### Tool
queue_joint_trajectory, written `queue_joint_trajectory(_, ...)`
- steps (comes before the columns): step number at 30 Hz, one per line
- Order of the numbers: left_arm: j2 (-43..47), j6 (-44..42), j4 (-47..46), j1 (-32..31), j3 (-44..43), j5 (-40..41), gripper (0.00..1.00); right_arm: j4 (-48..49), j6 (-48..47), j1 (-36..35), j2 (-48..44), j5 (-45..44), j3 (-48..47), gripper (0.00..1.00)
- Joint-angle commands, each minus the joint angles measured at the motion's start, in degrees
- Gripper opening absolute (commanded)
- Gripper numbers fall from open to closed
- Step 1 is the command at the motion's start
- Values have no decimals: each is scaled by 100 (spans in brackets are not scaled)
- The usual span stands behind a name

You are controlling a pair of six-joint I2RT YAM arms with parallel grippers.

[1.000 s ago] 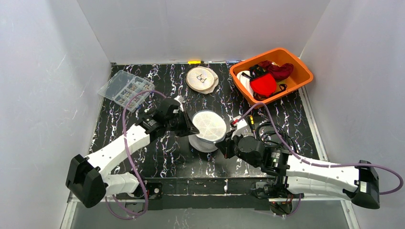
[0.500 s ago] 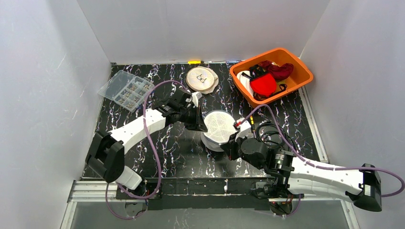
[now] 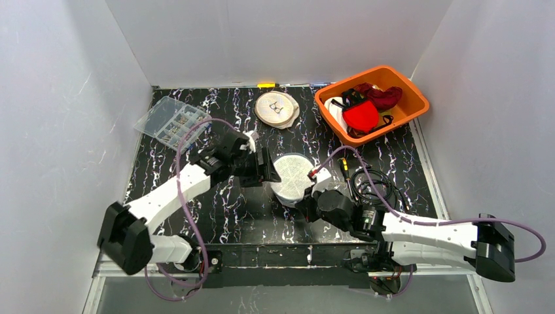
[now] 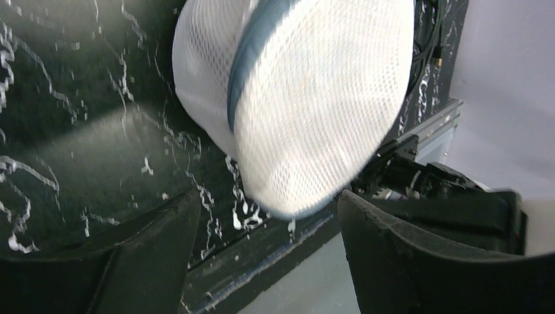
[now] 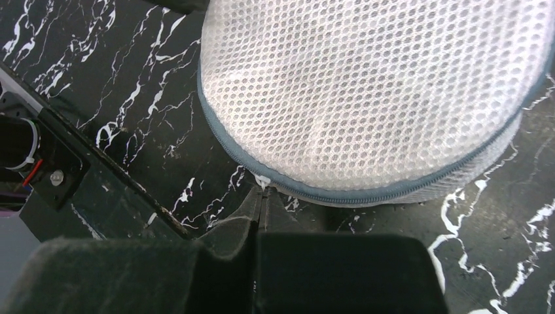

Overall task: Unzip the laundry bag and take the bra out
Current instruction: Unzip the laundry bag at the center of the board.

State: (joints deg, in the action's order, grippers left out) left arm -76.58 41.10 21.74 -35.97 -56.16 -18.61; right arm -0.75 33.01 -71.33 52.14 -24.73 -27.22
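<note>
Next, my left gripper pinches the grey-blue rim (image 4: 237, 103) to steady it before unzipping, as the zip pull is in my right gripper and the laundry bag's side is loose.
The laundry bag (image 3: 292, 176), a round white mesh pouch with a grey-blue zip (image 5: 366, 193), rests tilted on the black marbled table (image 3: 222, 209). My left gripper (image 3: 268, 171) is open just left of the bag. In its wrist view the bag (image 4: 307, 98) hangs beyond the spread fingers (image 4: 163, 248), with nothing between them. My right gripper (image 5: 262, 191) is shut on the small white zip pull (image 5: 263, 180) at the bag's near rim. The bra is hidden; the mesh shows nothing clear inside.
An orange bin (image 3: 412, 98) holding red, black and white garments sits at the back right. A flat round mesh pouch (image 3: 276, 108) lies at the back centre. A clear compartment box (image 3: 171, 121) is back left, and coiled cable (image 3: 370, 183) lies right of the bag.
My left gripper has opened, let go of the bag and drawn back to the left. The bag shifted right, then settled lower. The right gripper stays shut at the zip.
</note>
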Motion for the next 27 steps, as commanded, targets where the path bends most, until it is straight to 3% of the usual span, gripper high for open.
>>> queue_joint_trajectory(1,963,764,158,-22,628,93,75,700,-58,-35,300,259,-347,1)
queue_joint_trajectory(8,1709,1663,-203,-241,1383,19,76,1282,-196,-54,984,702,-657,1)
queue_joint_trajectory(15,1515,1991,-507,-290,1461,215,73,1525,-306,-119,1393,948,-890,1)
queue_joint_trajectory(27,677,2166,-970,-296,1295,294,31,1200,-235,-222,948,694,-771,1)
